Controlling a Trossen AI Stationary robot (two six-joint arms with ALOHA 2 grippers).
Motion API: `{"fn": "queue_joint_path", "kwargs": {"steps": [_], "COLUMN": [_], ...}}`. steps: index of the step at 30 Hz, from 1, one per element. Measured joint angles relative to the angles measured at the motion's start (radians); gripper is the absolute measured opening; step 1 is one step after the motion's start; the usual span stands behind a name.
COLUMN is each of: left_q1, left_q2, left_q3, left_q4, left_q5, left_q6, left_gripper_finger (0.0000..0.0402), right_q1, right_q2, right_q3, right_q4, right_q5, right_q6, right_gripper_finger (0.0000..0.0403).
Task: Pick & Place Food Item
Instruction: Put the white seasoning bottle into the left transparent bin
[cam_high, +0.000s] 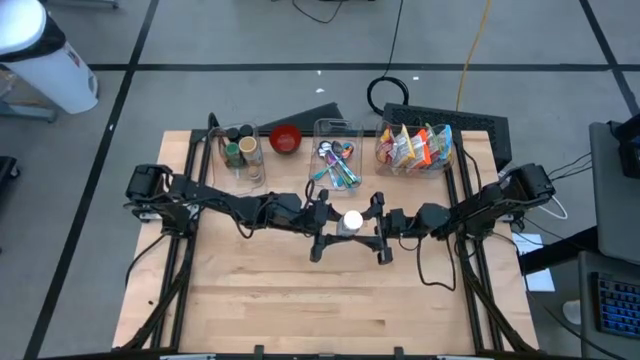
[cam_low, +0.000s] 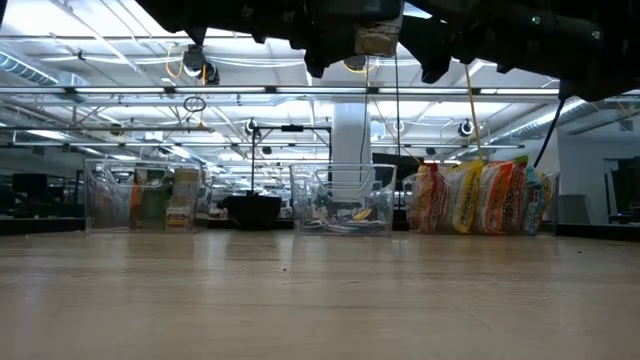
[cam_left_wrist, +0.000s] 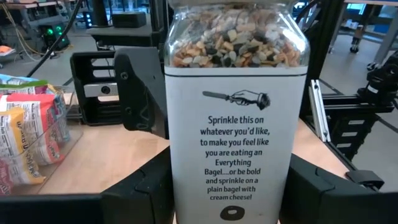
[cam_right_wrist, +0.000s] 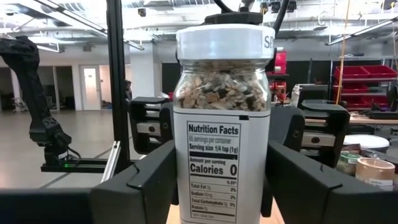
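I have my left gripper level at the jar's lower body, so I need to hold the jar with my right gripper while my left gripper takes it near the lid (cam_high: 352, 217) from above.
A clear seasoning jar (cam_high: 351, 219) with a white lid and a white label hangs upright above the middle of the table, high over the tabletop (cam_low: 378, 40). My left gripper (cam_high: 330, 222) reaches in level from the table's left and is shut on it. My right gripper (cam_high: 372, 226) comes from the right. Its fingers (cam_right_wrist: 149, 180) stand close on either side of the jar's lower body (cam_right_wrist: 221, 168). My left gripper pinches the jar's lower body (cam_left_wrist: 180, 186) between its two fingers (cam_left_wrist: 140, 199), one on the near side and one on the far side, coming level from the table's left. The jar stands upright, lifted clear. My right gripper: I cannot tell whether its fingers touch the jar.
Along the far edge stand a clear bin of jars (cam_high: 243, 150), a red bowl (cam_high: 286, 138), a clear bin of utensils (cam_high: 337, 160) and a bin of snack packets (cam_high: 413, 148). The near half of the wooden tabletop (cam_high: 320, 310) lies bare.
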Motion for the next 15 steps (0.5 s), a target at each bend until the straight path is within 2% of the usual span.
{"fn": "queue_joint_path", "kwargs": {"steps": [6, 15], "left_q1": [0.001, 0.001], "left_q2": [0.0, 0.001], "left_q3": [-0.001, -0.001], "left_q4": [-0.002, -0.002], "left_q5": [0.004, 0.011], "left_q6": [0.0, 0.001], "left_gripper_finger": [0.0204, 0.0204], "right_q1": [-0.001, 0.0], "right_q2": [0.0, 0.0], "right_q3": [0.0, 0.0], "right_q4": [-0.013, -0.021], "right_q5": [0.022, 0.045], "right_q6": [0.0, -0.006], "right_gripper_finger": [0.0195, 0.0193]}}
